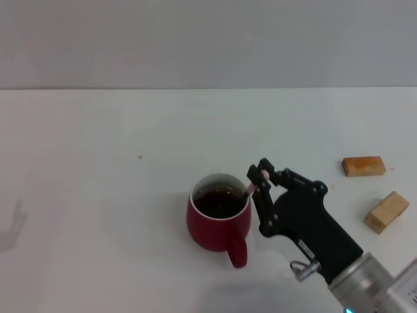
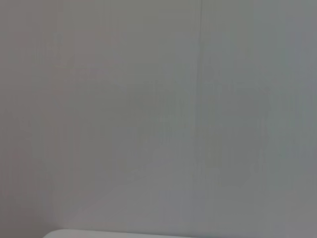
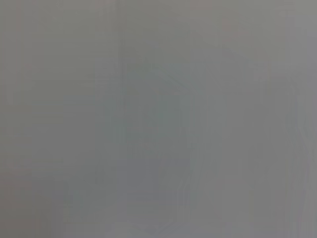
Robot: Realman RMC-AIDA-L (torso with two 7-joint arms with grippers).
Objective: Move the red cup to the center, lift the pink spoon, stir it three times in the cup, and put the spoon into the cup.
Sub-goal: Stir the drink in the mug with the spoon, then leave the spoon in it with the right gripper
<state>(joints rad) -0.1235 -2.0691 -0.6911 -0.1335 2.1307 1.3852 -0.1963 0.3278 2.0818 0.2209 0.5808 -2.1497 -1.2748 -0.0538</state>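
Note:
My right gripper should release the pink spoon inside the red cup, against the cup's rim [image 1: 229, 216] just above the cup's handle. The spoon now slants down into the cup.
The red cup [image 1: 217, 222] stands near the middle of the white table, its handle turned toward me and dark liquid inside. My right gripper [image 1: 259, 177] hovers at the cup's right rim, shut on the pink spoon [image 1: 251, 188]. The spoon's handle slants down from the fingers into the cup, and its bowl is hidden in the liquid. My left gripper is out of view. Both wrist views show only blank grey surface.
Two tan wooden blocks lie to the right: one [image 1: 363, 166] farther back, one [image 1: 386, 211] nearer the table's right edge. The white table [image 1: 98, 195] runs back to a grey wall.

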